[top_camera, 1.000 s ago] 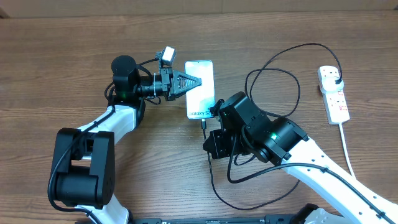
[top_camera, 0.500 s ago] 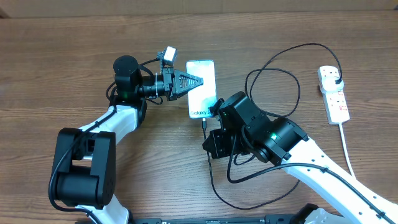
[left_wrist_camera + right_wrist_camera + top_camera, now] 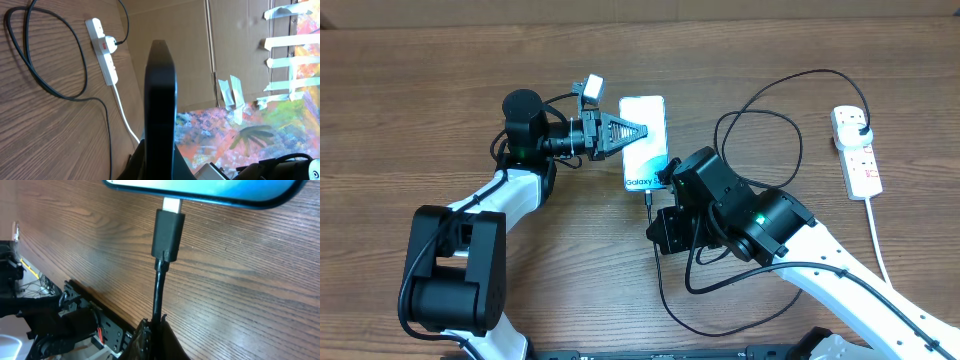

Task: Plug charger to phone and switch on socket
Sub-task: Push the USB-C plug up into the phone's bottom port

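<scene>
The connector's metal tip still shows and my right gripper holds the cable behind it, so I'll grip the connector's body (image 3: 168,234) and push it in.
The phone (image 3: 643,150) is held up above the table with its screen lit; the left wrist view shows it edge-on as a dark slab (image 3: 160,90). My left gripper (image 3: 638,132) is shut on the phone from its left side. The charger cable (image 3: 760,115) loops across the table to its white plug (image 3: 862,129) in the socket strip (image 3: 857,155). My right gripper (image 3: 154,330) is shut on the cable just behind the connector (image 3: 168,232). The connector's metal tip meets the phone's bottom edge (image 3: 210,190), and part of the metal still shows.
The strip's white cord (image 3: 880,240) runs toward the front right edge. Cable slack (image 3: 670,300) curls under my right arm. The left wrist view shows the strip (image 3: 102,47) and a cardboard wall (image 3: 200,45) behind the table.
The left gripper and phone shifted slightly to the right a second ago and have held still since. The right gripper and connector stay in place.
</scene>
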Controlling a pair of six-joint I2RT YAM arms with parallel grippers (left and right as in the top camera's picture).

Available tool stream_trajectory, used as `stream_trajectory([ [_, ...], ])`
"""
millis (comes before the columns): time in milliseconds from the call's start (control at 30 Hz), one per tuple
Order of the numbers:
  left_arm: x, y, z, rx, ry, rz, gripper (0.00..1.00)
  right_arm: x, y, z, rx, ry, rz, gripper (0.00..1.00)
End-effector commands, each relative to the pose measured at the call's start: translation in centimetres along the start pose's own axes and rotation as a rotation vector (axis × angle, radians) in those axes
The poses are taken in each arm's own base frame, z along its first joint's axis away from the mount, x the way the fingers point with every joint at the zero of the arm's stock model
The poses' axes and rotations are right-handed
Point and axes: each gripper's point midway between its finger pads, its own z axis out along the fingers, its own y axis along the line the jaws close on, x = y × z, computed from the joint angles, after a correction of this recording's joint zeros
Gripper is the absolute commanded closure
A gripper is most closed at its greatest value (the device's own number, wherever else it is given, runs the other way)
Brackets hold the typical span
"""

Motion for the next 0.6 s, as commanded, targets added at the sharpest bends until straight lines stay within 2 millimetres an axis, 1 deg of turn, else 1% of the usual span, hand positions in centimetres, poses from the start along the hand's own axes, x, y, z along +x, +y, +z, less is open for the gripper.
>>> stream_trajectory([
  [0,0.1,-0.9,0.3,0.018,0.033,0.054,0.96,-0.6,-0.1,-0.1,0.012,-0.03,-0.008,0.96],
  [200,0.6,-1.1,0.3,0.026,0.062,0.022,0.96,-1.8,-0.7,-0.2,0.056,-0.09,-0.016,0.96],
  [367,0.9,-1.1,0.2,0.032,0.08,0.017,0.96,-2.4,-0.5,-0.3,0.051,-0.115,-0.024,0.95],
  [433,0.9,-1.1,0.2,0.031,0.08,0.017,0.96,-2.4,-0.5,-0.3,0.052,-0.114,-0.024,0.91],
  [567,0.7,-1.1,0.2,0.028,0.068,0.017,0.96,-2.2,-0.6,-0.3,0.054,-0.107,-0.021,0.76],
])
